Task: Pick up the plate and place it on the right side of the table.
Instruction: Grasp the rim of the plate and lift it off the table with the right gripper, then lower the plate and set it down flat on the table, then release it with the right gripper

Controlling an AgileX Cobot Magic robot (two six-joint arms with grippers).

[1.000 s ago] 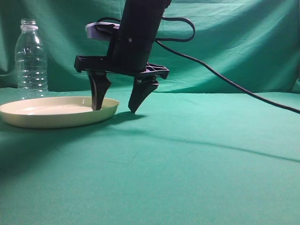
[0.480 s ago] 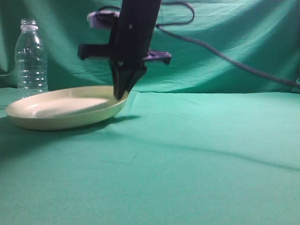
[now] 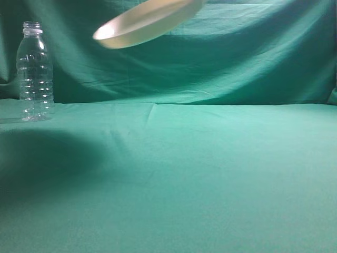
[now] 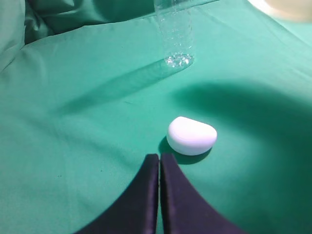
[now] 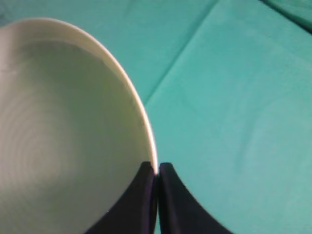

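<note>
The robot's right gripper will release the plate near the backdrop at the table end opposite the bottle [image 3: 307, 127].
The cream-yellow plate [image 3: 145, 22] hangs tilted high in the air at the top of the exterior view, well above the teal table [image 3: 210, 174]. In the right wrist view my right gripper [image 5: 157, 166] is shut on the plate's rim, and the plate [image 5: 58, 126] fills the left half of that view. The right gripper itself is out of the exterior view. A corner of the plate shows in the left wrist view [image 4: 287, 7]. My left gripper [image 4: 159, 158] is shut and empty, low over the cloth near a white rounded object [image 4: 191, 135].
A clear ribbed plastic bottle [image 3: 35, 71] stands at the back left of the table; it also shows in the left wrist view [image 4: 176, 34]. A draped green backdrop [image 3: 237, 58] hangs behind. A dark shadow lies on the cloth at the left.
The right gripper closed on the plate's rim and lifted it from the table at the left up to the top of the exterior view; the arm has left that view.
</note>
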